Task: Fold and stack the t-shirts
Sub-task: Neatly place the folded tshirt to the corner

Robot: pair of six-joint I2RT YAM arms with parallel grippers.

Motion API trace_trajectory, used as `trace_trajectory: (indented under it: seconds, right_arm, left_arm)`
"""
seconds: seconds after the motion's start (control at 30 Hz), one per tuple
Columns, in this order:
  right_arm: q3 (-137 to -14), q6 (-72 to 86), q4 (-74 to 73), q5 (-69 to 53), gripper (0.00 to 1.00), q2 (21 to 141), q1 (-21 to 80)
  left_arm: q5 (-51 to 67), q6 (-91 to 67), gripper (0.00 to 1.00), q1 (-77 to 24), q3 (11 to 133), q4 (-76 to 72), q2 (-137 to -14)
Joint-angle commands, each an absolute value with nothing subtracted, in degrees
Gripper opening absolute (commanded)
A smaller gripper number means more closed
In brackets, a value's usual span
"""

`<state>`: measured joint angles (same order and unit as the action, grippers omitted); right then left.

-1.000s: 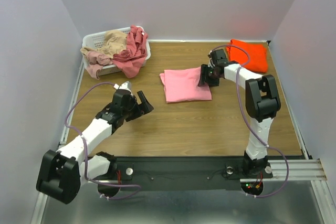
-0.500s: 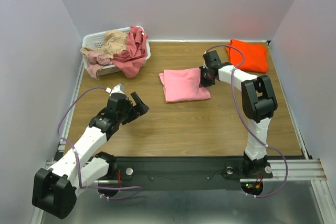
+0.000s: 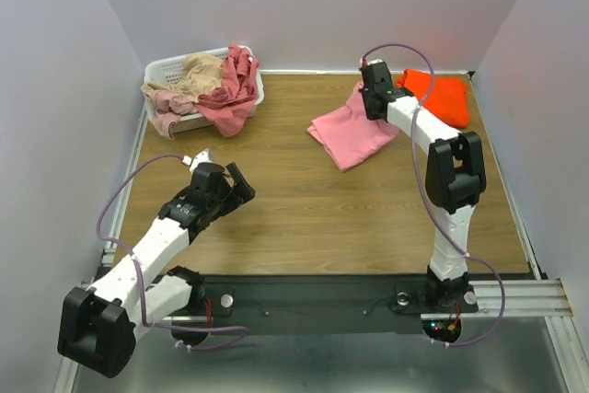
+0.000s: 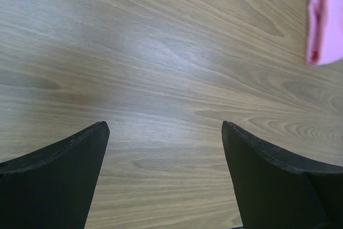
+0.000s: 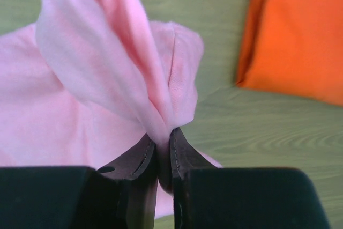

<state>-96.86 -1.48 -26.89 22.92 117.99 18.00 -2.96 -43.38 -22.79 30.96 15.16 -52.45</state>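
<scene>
The pink t-shirt will go down from my right gripper, and I need to lay it on top of the folded orange t-shirt [image 3: 429,94] [image 5: 319,22].
My right gripper [image 3: 371,99] is shut on an edge of the folded pink t-shirt [image 3: 350,133] and lifts it off the table, so the shirt hangs skewed beside the folded orange t-shirt [image 3: 440,97]. In the right wrist view the pink cloth [image 5: 96,73] bunches up between my closed fingers [image 5: 140,162], with the orange shirt [image 5: 295,30] at upper right. My left gripper [image 3: 237,183] is open and empty over bare wood at the left; in the left wrist view a corner of the pink shirt [image 4: 324,20] shows at top right.
A white laundry basket [image 3: 164,71] at the back left holds dusty rose [image 3: 230,94] and tan [image 3: 198,71] shirts spilling over its rim. Grey walls close in the table on three sides.
My right gripper has risen and moved back toward the orange shirt, pulling the pink shirt up and to the right. My left arm has drawn back a little toward its base.
</scene>
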Motion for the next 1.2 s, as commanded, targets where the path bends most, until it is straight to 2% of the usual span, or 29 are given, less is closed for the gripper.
trace_trajectory:
  seconds: [0.0, 0.43, 0.77, 1.17]
  right_arm:
    - [-104.0, -7.3, -25.6, 28.6, 0.0, 120.1, 15.5]
    - [-122.3, -5.7, -25.6, 32.1, 0.0, 128.3, 8.6]
    - [-125.5, -3.9, -25.6, 29.8, 0.0, 126.7, 6.3]
    - [-132.4, -3.8, -25.6, 34.0, 0.01, 127.1, 6.2]
  left_arm:
    - [-6.2, -42.8, 0.98, -22.9, 34.8, 15.9, -53.3]
    - [-7.8, -42.2, 0.98, -22.9, 37.3, 16.3, -56.2]
    - [-7.8, -42.4, 0.98, -22.9, 37.6, 16.0, -59.6]
    - [-7.4, -42.5, 0.98, -22.9, 38.1, 15.4, -60.9]
